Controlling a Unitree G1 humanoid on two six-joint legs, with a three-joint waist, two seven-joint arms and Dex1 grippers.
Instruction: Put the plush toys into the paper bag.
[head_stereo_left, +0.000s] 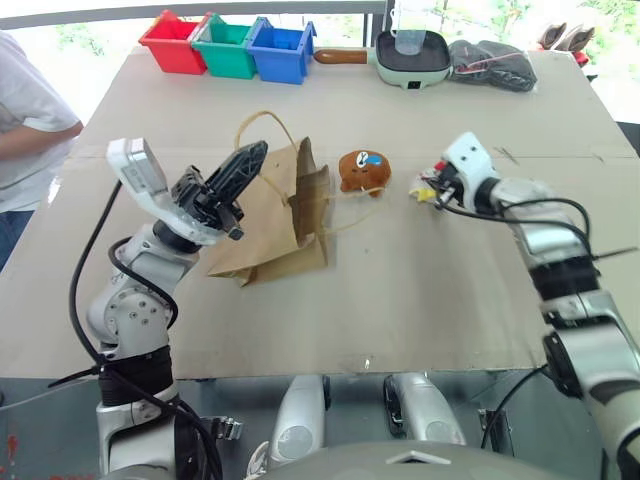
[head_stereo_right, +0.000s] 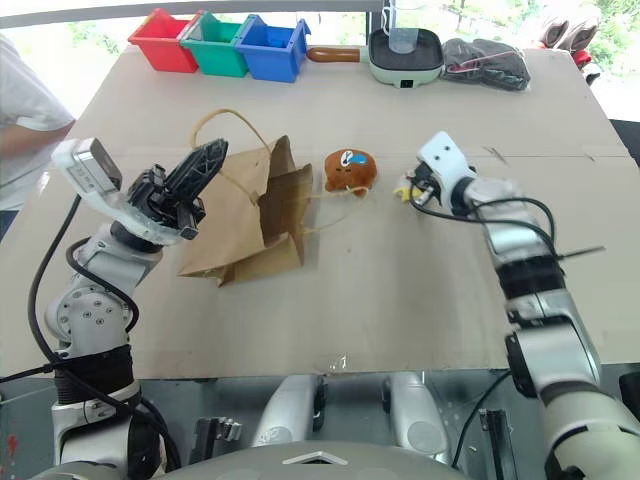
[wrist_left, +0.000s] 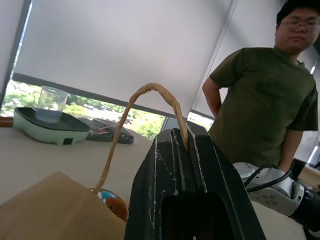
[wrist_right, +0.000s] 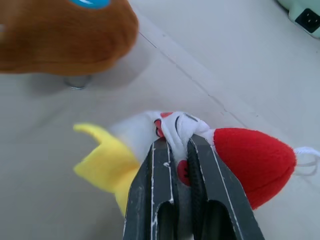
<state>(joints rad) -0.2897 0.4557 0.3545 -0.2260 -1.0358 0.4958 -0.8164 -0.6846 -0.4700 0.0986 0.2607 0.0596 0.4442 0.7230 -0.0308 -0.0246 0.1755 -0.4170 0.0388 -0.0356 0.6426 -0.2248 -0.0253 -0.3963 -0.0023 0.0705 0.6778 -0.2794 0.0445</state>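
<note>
The white chicken plush toy, which is held in my right gripper now, will be let go by my right gripper just inside the opening of the paper bag (head_stereo_left: 294, 226).
The brown paper bag (head_stereo_left: 275, 228) lies slumped on the cardboard-covered table, its mouth facing the round brown plush toy (head_stereo_left: 364, 170) with a blue-white mark. My left gripper (head_stereo_left: 256, 154) is shut on one twisted handle (wrist_left: 150, 91) and holds that loop up; the other handle trails toward the brown toy. To the right is the white chicken plush toy (head_stereo_left: 424, 188) with red and yellow bits. My right gripper (wrist_right: 178, 144) is shut on the white fabric of the chicken (wrist_right: 247, 159), which is held just above the table. The brown toy (wrist_right: 65, 35) sits just beyond it.
Red, green and blue bins (head_stereo_left: 228, 45) line the far edge, with a green electric pan (head_stereo_left: 410, 55) and a dark bundle (head_stereo_left: 492, 63) beside them. A person in white (head_stereo_left: 30, 130) stands at the left. A person in a green shirt (wrist_left: 260, 100) stands beyond the table.
</note>
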